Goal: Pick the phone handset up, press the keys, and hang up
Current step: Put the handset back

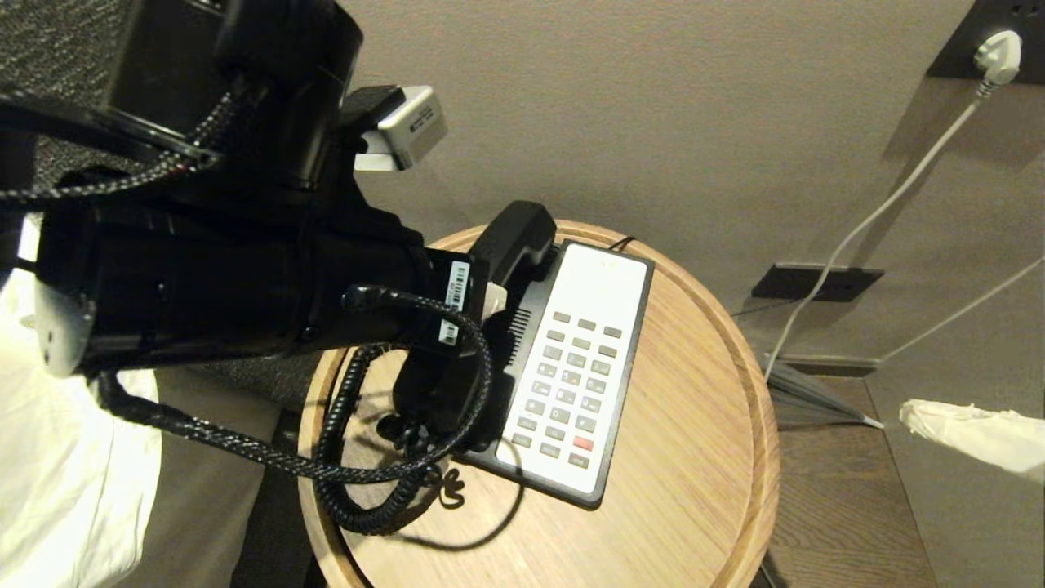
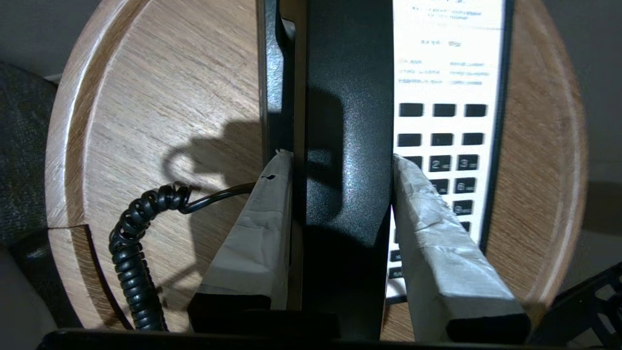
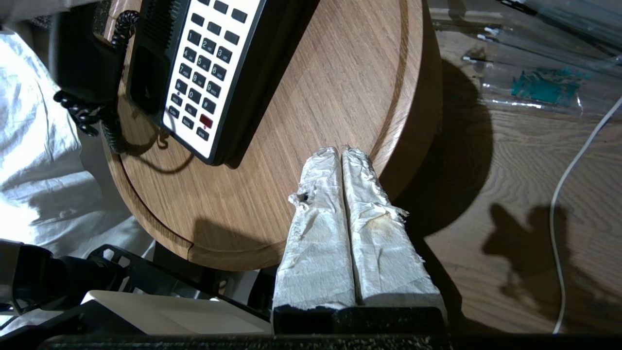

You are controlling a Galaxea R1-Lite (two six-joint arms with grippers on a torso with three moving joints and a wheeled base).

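Note:
The black phone handset, now hanging tilted over the phone base, will be set down by my left gripper on the empty cradle (image 1: 504, 333) (image 2: 338, 143) beside the white faceplate.
The black phone handset (image 1: 516, 237) (image 2: 347, 121) hangs tilted over the left side of the phone base (image 1: 608, 273), and my left gripper (image 1: 488, 300) (image 2: 341, 155) is shut on its middle. White-wrapped fingers (image 2: 265, 218) press both of its sides. In the right wrist view the empty cradle (image 3: 146, 78) shows beside the raised handset (image 3: 80, 63). The grey keys (image 1: 571, 384) (image 2: 444, 141) (image 3: 204, 73) sit uncovered on the white faceplate, with a red button (image 1: 583, 443) low down. The coiled cord (image 1: 343, 457) (image 2: 129, 253) loops on the table. My right gripper (image 1: 904, 415) (image 3: 340, 151) is shut and empty off the table's right edge.
The phone sits on a round wooden table (image 1: 694, 457) with a raised rim. White bedding (image 1: 65, 457) lies to the left. A white plug and cable (image 1: 1000, 53) run down the wall at the right. A clear plastic umbrella (image 3: 534, 82) lies on the wooden floor.

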